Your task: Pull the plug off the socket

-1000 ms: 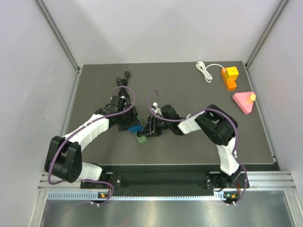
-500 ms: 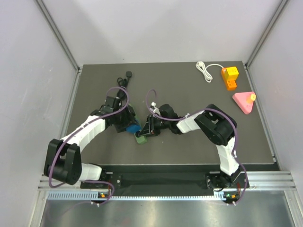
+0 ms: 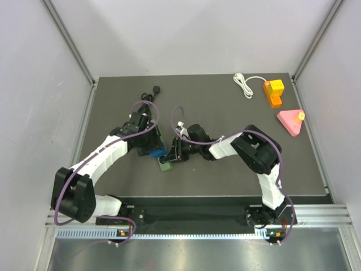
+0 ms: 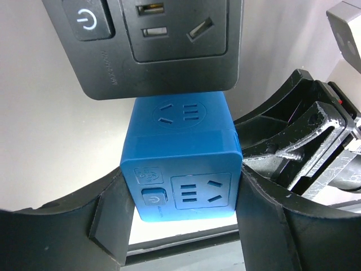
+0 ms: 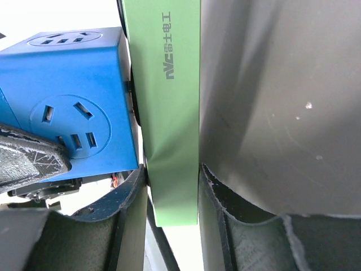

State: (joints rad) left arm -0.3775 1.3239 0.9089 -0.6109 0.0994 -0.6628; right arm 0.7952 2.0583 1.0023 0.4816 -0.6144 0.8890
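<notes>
My left gripper should release the blue socket, now mid-table against the green strip, on the grey table (image 3: 122, 156) under its white forearm, at a spot that is clear of the black socket block.
A blue cube plug (image 3: 157, 152) sits mid-table with a green strip against its right side. In the left wrist view my left gripper (image 4: 183, 212) is shut on the blue plug (image 4: 180, 164), one finger pressed on each side face. In the right wrist view my right gripper (image 5: 172, 197) is shut on the flat green strip (image 5: 169, 113), which stands flush against the blue plug (image 5: 73, 96) with only a thin dark gap showing. The blue plug's pins are hidden.
A black socket block (image 4: 163, 45) with a power button touches the blue plug's far side. Its black cable and plug end (image 3: 156, 88) lie behind. At the back right are a white cable (image 3: 245, 84), an orange block (image 3: 274, 92) and a pink wedge (image 3: 290, 121).
My right gripper has closed onto the green strip. Both grippers, with the green strip and blue plug, have shifted slightly left, and the black cable end has moved a little right.
</notes>
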